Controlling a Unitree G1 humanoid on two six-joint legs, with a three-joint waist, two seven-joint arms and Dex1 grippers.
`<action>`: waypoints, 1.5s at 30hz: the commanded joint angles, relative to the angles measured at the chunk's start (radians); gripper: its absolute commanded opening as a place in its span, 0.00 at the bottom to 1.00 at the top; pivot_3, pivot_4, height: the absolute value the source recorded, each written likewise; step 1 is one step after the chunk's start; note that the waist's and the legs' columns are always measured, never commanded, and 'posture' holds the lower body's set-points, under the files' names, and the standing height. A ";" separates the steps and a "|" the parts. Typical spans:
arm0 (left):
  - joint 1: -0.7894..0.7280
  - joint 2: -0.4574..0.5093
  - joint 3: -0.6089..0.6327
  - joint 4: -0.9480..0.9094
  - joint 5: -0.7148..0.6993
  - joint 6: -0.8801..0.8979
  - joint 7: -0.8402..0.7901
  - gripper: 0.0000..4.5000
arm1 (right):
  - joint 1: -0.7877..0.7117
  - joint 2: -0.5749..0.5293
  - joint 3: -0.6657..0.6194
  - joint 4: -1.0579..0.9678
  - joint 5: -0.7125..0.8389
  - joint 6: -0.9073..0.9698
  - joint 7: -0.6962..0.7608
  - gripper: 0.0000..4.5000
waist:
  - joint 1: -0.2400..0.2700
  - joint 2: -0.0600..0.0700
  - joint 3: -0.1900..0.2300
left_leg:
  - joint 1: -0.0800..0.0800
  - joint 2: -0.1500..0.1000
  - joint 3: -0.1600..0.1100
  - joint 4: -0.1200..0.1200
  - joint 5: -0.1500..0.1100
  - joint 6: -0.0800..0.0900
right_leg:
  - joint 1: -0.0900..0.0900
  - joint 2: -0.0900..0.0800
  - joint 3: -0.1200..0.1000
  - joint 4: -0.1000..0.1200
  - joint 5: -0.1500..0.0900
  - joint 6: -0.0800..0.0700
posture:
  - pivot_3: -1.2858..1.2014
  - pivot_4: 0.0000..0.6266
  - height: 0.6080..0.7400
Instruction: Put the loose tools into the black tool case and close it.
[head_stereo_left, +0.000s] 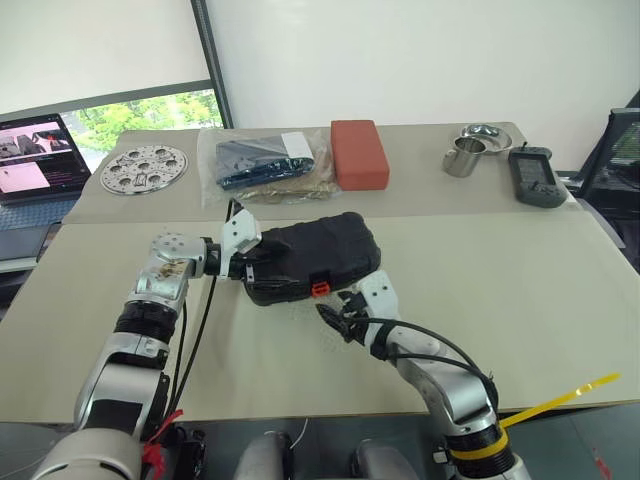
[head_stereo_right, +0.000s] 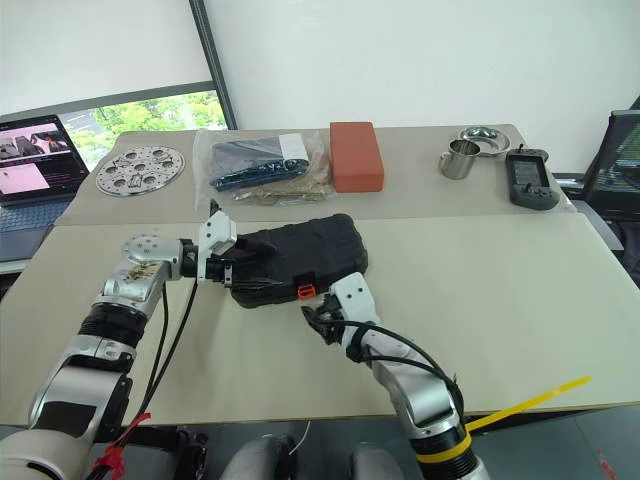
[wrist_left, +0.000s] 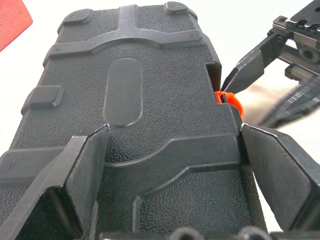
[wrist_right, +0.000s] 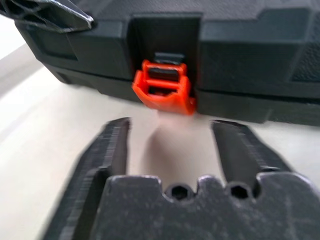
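Observation:
My right gripper will line up square with the orange latch, which hangs at a slant beyond its fingertips, and grab the latch's sides (wrist_right: 189, 94) to lift it.
The black tool case (head_stereo_left: 315, 250) lies shut on the beige table (head_stereo_left: 520, 290), its lid down and its orange latch (wrist_right: 164, 90) on the front side facing me. My left gripper (wrist_left: 175, 131) reaches in from the case's left end, open, its fingers spread over the lid. My right gripper (wrist_right: 171, 124) is open just in front of the latch, slightly above the table, with nothing between its fingers. In the left wrist view one right finger (wrist_left: 247, 67) ends right beside the latch. The loose tools are out of view.
Along the far side of the table lie a clear bag with dark contents (head_stereo_left: 265, 165), a red-brown block (head_stereo_left: 359, 152), a steel cup (head_stereo_left: 463, 158) and a grey handheld device (head_stereo_left: 533, 175). A perforated metal disc (head_stereo_left: 144, 168) and a laptop (head_stereo_left: 35, 155) are at far left.

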 joint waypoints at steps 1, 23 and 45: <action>0.017 0.027 0.013 -0.011 0.000 0.041 0.007 1.00 | 0.008 0.065 0.007 -0.039 -0.006 0.020 -0.067 0.98 | -0.001 0.000 0.000 | 0.000 0.000 0.000 0.000 0.000 0.000 | 0.000 0.000 0.000 0.000 0.000 0.000 | 0.52 0.24 1.00; 0.006 0.033 0.014 -0.008 0.006 0.049 0.014 1.00 | -0.022 0.176 0.055 0.122 -0.182 -0.199 -0.250 0.47 | -0.016 0.000 0.000 | -0.001 0.000 0.000 -0.001 0.001 -0.002 | -0.002 0.000 0.000 0.000 0.000 0.000 | 0.52 0.24 1.00; 0.000 0.007 -0.006 0.048 0.025 -0.001 0.013 1.00 | 0.010 0.109 0.088 0.007 -0.213 -0.154 -0.208 0.13 | 0.000 0.000 0.000 | -0.001 -0.001 0.000 -0.001 0.001 -0.001 | -0.001 -0.001 -0.001 0.000 0.000 0.000 | 0.52 0.24 1.00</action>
